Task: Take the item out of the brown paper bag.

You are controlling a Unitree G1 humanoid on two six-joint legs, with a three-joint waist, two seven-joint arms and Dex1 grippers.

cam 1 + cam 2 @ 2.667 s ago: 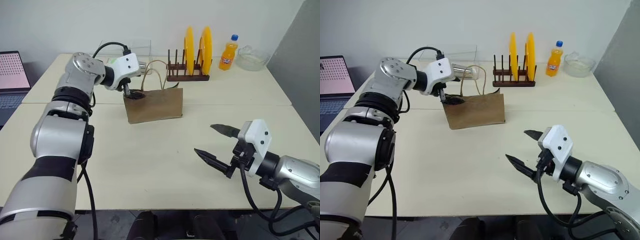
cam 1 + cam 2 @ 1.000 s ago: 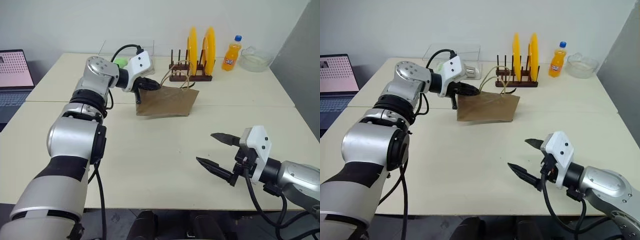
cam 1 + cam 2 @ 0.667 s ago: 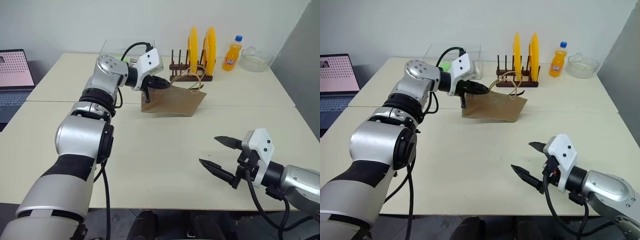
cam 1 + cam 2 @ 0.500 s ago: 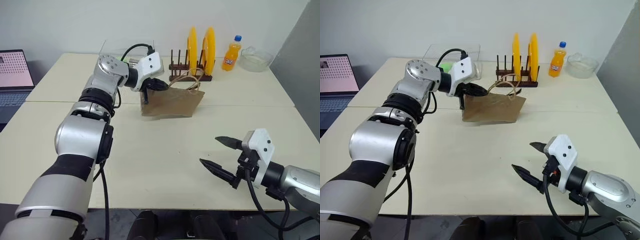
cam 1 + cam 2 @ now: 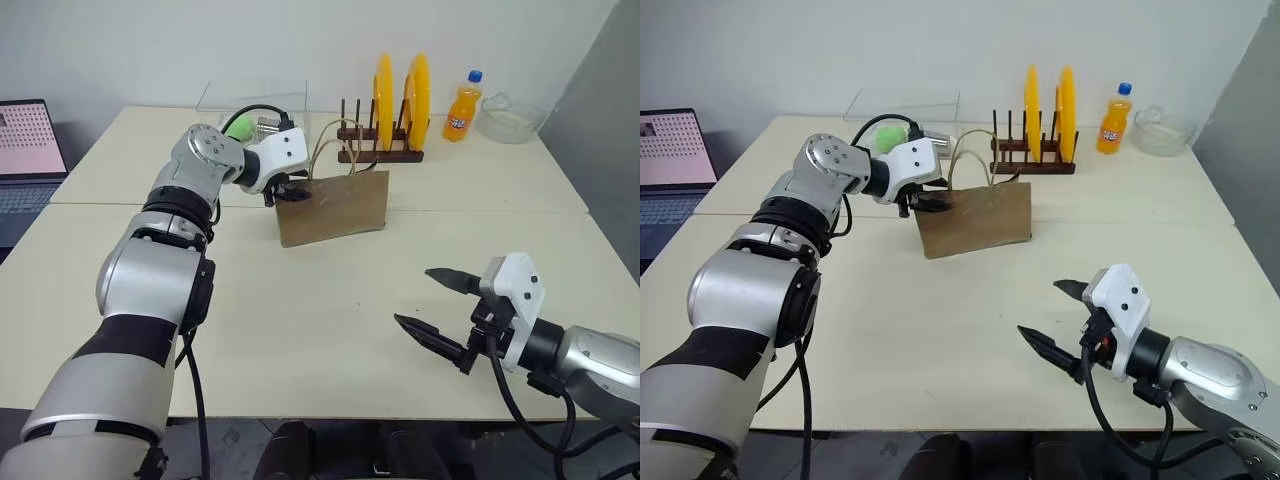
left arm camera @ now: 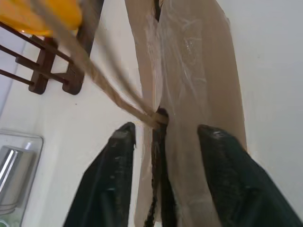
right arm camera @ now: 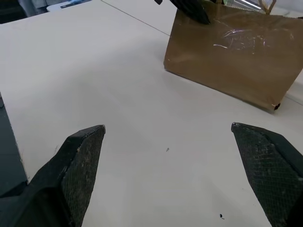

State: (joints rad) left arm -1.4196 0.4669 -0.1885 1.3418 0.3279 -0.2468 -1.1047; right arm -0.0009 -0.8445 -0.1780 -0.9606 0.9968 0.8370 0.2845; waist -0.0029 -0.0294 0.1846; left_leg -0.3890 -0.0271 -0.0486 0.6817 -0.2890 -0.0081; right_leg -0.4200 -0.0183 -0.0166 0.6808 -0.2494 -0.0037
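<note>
Next, my left gripper pinches the bag's top edge (image 6: 160, 119) by the base of the handle and moves the brown paper bag closer first, as it stands far from my right gripper.
The brown paper bag (image 5: 335, 208) stands upright on the cream table (image 5: 300, 320), its tan handles (image 5: 333, 150) looping up. My left gripper (image 5: 292, 193) is at the bag's left top corner. In the left wrist view its fingers (image 6: 118, 142) stand apart on either side of the bag's top edge (image 6: 158, 116), so it is open. The item is hidden inside the bag. My right gripper (image 5: 413, 297) hovers open over the near right of the table, well short of the bag (image 7: 232, 52), with nothing between its fingers.
Behind the bag stands a wooden rack (image 5: 378, 153) with two yellow plates (image 5: 398, 95). An orange soda bottle (image 5: 459, 108) and a glass bowl (image 5: 510, 118) are at the back right. A clear box (image 5: 250, 100) sits at the back, a laptop (image 5: 25, 150) far left.
The bag was tipped over to the right in my left gripper's pinch; now it stands upright. The left gripper's fingers have parted and the hand has drawn back left and down.
</note>
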